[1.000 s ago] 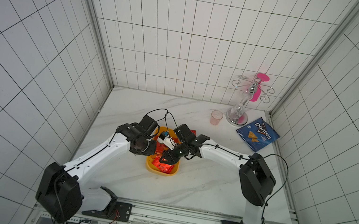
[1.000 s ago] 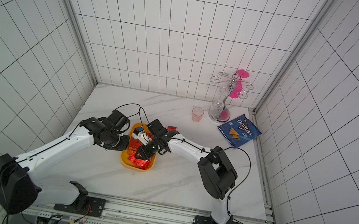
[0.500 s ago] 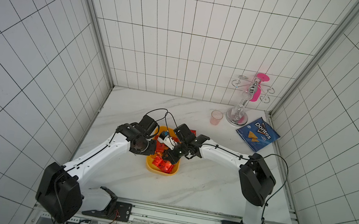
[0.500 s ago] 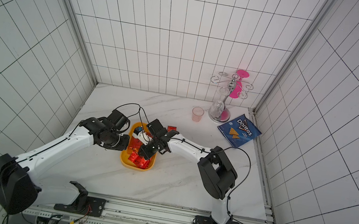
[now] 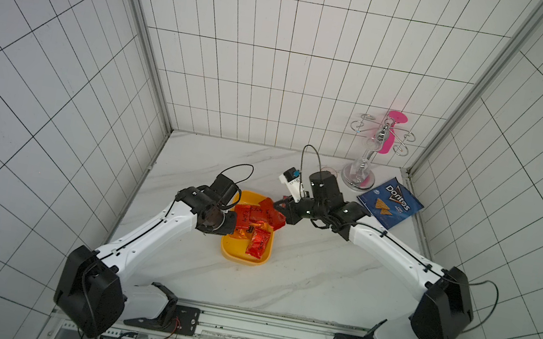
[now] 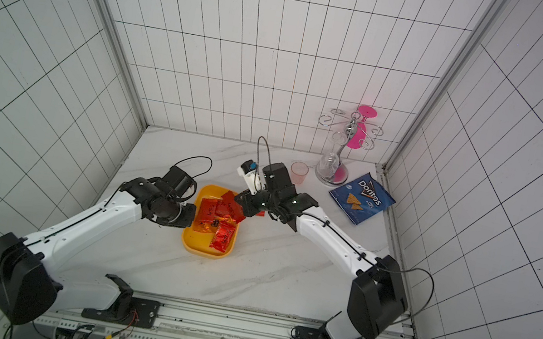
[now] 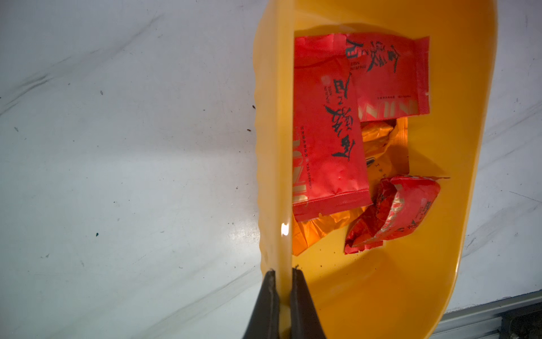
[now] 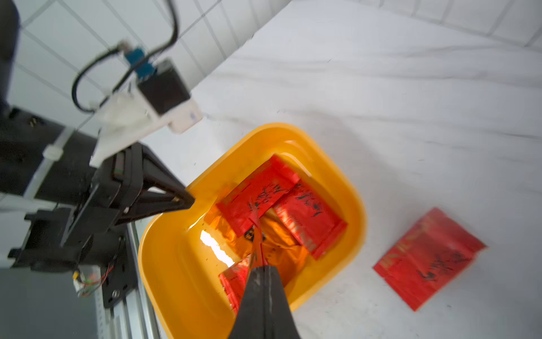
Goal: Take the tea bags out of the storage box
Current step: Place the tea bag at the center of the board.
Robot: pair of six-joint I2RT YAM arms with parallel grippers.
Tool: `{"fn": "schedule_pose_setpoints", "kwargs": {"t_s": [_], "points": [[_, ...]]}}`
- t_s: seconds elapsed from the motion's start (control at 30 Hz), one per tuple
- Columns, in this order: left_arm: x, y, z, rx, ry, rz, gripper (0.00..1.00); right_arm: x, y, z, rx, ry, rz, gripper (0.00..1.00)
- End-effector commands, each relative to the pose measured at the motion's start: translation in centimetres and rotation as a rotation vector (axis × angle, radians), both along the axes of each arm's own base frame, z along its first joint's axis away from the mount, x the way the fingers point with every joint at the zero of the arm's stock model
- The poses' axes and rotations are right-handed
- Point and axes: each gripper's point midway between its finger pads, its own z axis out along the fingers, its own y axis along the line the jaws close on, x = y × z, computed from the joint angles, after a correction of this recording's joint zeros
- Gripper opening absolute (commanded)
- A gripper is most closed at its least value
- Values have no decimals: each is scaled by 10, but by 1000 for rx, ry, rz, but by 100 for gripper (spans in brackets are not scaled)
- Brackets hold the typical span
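Next, my right gripper lets go of the red tea bag beside the one on the table (image 5: 311,216) (image 8: 496,325), on the side farther from the storage box.
The yellow storage box (image 5: 240,254) sits mid-table. My left gripper (image 7: 283,270) is shut on the box's left rim (image 7: 274,146); it shows in both top views (image 5: 230,225) (image 6: 191,218). My right gripper (image 8: 262,267) is shut on a red tea bag (image 8: 255,232), seen edge-on and hanging above the box's far right corner (image 5: 271,215) (image 6: 231,208). Inside the box lie two flat red tea bags (image 7: 328,141) (image 7: 387,79), an orange one (image 7: 384,146) under them and a crumpled red one (image 7: 393,211). Another red tea bag (image 8: 428,258) lies on the table beside the box.
A blue Doritos bag (image 5: 390,206) lies at the back right. A metal glass rack (image 5: 362,171) with a pink glass stands in the back right corner, a small pink cup (image 6: 299,172) next to it. Tiled walls enclose three sides.
My right gripper has shut on a red tea bag in the box and drawn it up toward the box's far right corner. The left gripper has kept its hold on the rim.
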Motion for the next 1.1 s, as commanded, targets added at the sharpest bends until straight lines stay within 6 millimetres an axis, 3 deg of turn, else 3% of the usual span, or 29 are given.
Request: {"fn": "schedule_pose_setpoints", "kwargs": {"t_s": [0.0,0.13,0.27,0.5,0.67,0.83,0.97,1.07], "points": [[5,-3,6,-12,-37,-2,0,44,-50,-21,52,104,-266,0],[5,-3,6,-14,-37,-2,0,78,-102,-67,-1,199,-491,0],[5,-3,6,-13,-37,0,0,95,-128,-116,-51,303,-606,0],[5,-3,6,-11,-37,-1,0,117,-126,-148,18,398,-636,0],[5,-3,6,-10,-39,-2,0,123,-117,-160,73,454,-608,0],[4,-4,6,-9,-40,-5,0,123,-130,-167,39,464,-646,2],[4,-4,6,-10,-39,-7,0,119,-141,-160,9,451,-663,25],[4,-5,5,-11,-35,-7,0,116,-143,-139,19,415,-654,38]]}}
